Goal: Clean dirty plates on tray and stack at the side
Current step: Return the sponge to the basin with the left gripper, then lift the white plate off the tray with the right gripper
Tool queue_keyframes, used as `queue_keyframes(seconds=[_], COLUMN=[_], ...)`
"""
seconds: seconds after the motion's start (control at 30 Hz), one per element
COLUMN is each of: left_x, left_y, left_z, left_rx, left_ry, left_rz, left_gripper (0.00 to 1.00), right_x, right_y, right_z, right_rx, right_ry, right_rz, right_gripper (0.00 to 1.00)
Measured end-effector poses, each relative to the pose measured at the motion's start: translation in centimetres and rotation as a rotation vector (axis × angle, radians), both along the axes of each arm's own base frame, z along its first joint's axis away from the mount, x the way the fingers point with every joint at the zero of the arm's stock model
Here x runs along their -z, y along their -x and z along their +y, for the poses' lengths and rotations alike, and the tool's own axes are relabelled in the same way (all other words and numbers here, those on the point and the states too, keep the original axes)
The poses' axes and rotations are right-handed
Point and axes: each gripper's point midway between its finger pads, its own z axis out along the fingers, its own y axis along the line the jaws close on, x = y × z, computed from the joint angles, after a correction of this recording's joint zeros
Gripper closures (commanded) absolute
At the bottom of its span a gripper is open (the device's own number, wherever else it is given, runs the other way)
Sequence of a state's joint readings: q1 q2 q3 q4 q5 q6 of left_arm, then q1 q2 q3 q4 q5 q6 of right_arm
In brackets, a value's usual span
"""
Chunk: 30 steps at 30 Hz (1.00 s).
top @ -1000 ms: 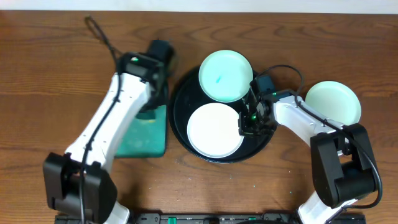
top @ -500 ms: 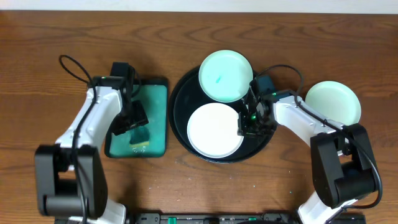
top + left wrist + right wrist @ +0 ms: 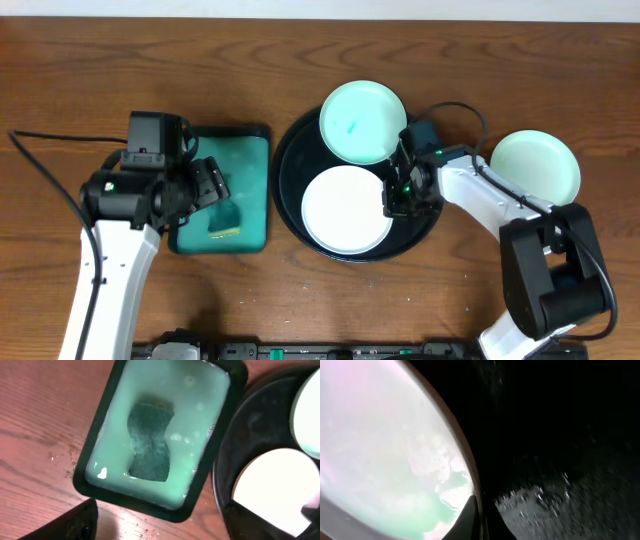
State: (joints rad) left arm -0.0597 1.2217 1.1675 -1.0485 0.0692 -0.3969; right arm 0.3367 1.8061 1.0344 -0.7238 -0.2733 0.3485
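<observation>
Next, I set the white plate, still inside the round black tray, on top of the pale green plate (image 3: 534,170) on the table with the right gripper.
The round black tray (image 3: 290,160) holds a mint plate (image 3: 362,122) at the back and a white plate (image 3: 346,208) in front. A third pale green plate (image 3: 535,165) lies on the table at the right. My right gripper (image 3: 398,200) is down inside the tray, shut on the white plate's right rim (image 3: 465,467), one finger above and one below (image 3: 479,520). My left gripper (image 3: 208,185) hovers over the left edge of the rectangular teal tray (image 3: 250,150), open and empty. In the left wrist view its fingers (image 3: 75,522) frame the tray's near rim.
A dark green sponge (image 3: 150,442) lies in soapy liquid in the teal tray (image 3: 220,425), also seen from above as the sponge (image 3: 226,216). Crumbs speckle the wood (image 3: 145,527) near that tray. A black cable (image 3: 50,170) trails left of my left arm.
My left gripper opened, left the sponge in the teal tray and drew back to the left. The right gripper stayed at the white plate's rim.
</observation>
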Motion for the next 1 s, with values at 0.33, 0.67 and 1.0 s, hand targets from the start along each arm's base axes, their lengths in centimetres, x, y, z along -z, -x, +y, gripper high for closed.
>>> queue_keyframes(seconds=[0.33,0.67,1.0], left_x=[-0.3,-0.3,-0.3], left_y=[0.1,0.1,0.1], left_z=[0.0,0.0,0.0], left_rx=[0.002,0.002,0.002], left_ry=[0.000,0.000,0.000], left_rz=[-0.010,-0.010,-0.010], left_gripper=[0.18,0.18,0.17], right_x=[-8.1,-17.1,-22.3], right_y=[-5.8,-11.1,-11.0], right_z=[2.8,15.2,23.2], right_rx=[-0.106,-0.284,-0.442], right_ry=[0.042,-0.151,-0.054], right_rz=[-0.290,-0.820,-1.269], right_gripper=[0.99,0.99,0.99])
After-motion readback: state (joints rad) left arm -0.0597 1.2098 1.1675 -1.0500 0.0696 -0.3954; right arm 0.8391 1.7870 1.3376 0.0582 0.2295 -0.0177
